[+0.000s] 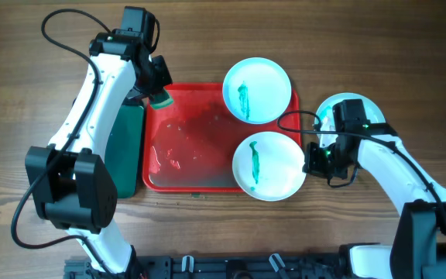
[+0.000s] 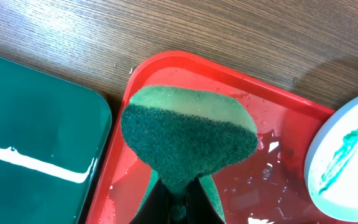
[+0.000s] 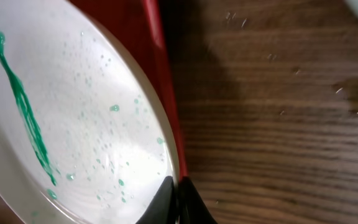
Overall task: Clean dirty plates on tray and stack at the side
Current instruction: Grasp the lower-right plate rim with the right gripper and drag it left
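My right gripper should release the near plate, which is held over the red tray's near right corner, on the red tray's open bottom (image 1: 196, 142), between the far plate and the dark green tray.
The red tray (image 1: 192, 147) holds one plate, and my right gripper holds another over its near right corner. The far plate (image 1: 256, 90) and the near plate (image 1: 268, 165) each carry a teal streak. A third plate (image 1: 327, 108) lies on the table right of the tray, mostly under my right arm. My left gripper (image 1: 155, 87) is shut on a green sponge (image 2: 188, 140) above the tray's far left corner (image 2: 143, 68). My right gripper (image 1: 313, 159) is shut on the near plate's right rim (image 3: 164, 155); that plate's streak shows in the right wrist view (image 3: 23, 106).
A dark green tray (image 1: 126, 147) lies against the red tray's left side and shows in the left wrist view (image 2: 36, 124). Water pools on the red tray's floor (image 1: 165, 159). Wooden table (image 1: 362, 46) surrounds everything.
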`<state>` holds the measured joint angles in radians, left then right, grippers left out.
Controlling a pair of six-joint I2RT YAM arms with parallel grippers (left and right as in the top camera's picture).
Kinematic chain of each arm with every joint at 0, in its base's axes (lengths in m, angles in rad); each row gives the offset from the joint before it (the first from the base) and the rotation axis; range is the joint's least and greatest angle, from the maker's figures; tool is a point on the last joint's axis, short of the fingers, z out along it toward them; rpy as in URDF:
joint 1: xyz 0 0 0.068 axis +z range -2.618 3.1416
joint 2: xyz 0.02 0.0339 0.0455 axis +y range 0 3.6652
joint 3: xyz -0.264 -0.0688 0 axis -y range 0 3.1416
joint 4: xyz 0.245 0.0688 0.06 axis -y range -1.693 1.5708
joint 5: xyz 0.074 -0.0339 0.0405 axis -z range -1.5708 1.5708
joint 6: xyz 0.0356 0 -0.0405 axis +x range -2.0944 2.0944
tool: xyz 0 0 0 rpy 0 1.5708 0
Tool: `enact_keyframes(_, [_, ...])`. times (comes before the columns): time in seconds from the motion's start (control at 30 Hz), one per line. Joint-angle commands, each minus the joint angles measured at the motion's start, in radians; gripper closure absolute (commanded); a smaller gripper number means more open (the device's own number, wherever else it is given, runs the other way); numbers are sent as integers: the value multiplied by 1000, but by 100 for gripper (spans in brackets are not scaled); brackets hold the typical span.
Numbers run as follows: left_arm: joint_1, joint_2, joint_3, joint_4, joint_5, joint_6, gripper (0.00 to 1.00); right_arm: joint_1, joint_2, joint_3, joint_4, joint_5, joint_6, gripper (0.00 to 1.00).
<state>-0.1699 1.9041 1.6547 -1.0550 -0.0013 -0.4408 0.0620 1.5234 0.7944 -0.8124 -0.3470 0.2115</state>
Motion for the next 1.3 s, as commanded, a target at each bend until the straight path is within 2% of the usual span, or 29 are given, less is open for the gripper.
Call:
enact_keyframes(0.0, [-3, 4, 11, 0, 13, -10, 96, 90, -24, 58, -34, -20, 9, 96])
enact_keyframes(0.13, [-3, 4, 11, -1, 13, -10, 96, 261, -24, 142, 1, 4, 181, 96])
enact_keyframes(0.17, [-3, 4, 11, -1, 13, -10, 96, 304, -24, 152, 38, 21, 242, 96])
enact_keyframes(0.2, [-3, 4, 11, -1, 13, -10, 96, 392, -24, 153, 159, 58, 358, 96])
enact_keyframes(0.4, [-3, 4, 12, 0, 13, -10, 96, 515, 34, 154, 366, 210, 455, 96])
enact_keyframes(0.6, [-3, 4, 11, -1, 13, -13, 96, 524, 146, 154, 504, 247, 577, 96])
enact_keyframes(0.8, [-3, 4, 11, 0, 13, -13, 96, 558, 224, 177, 526, 244, 575, 95])
enact_keyframes(0.9, [-3, 4, 11, 0, 13, -13, 96, 586, 243, 209, 498, 258, 561, 87])
enact_keyframes(1.07, [-3, 4, 11, 0, 13, -13, 96, 573, 291, 352, 351, 240, 369, 74])
enact_keyframes(1.2, [-3, 4, 11, 0, 13, -13, 96, 555, 399, 528, 195, 222, 148, 73])
enact_keyframes(1.27, [-3, 4, 11, 0, 13, -13, 96, 555, 451, 570, 151, 212, 100, 73])
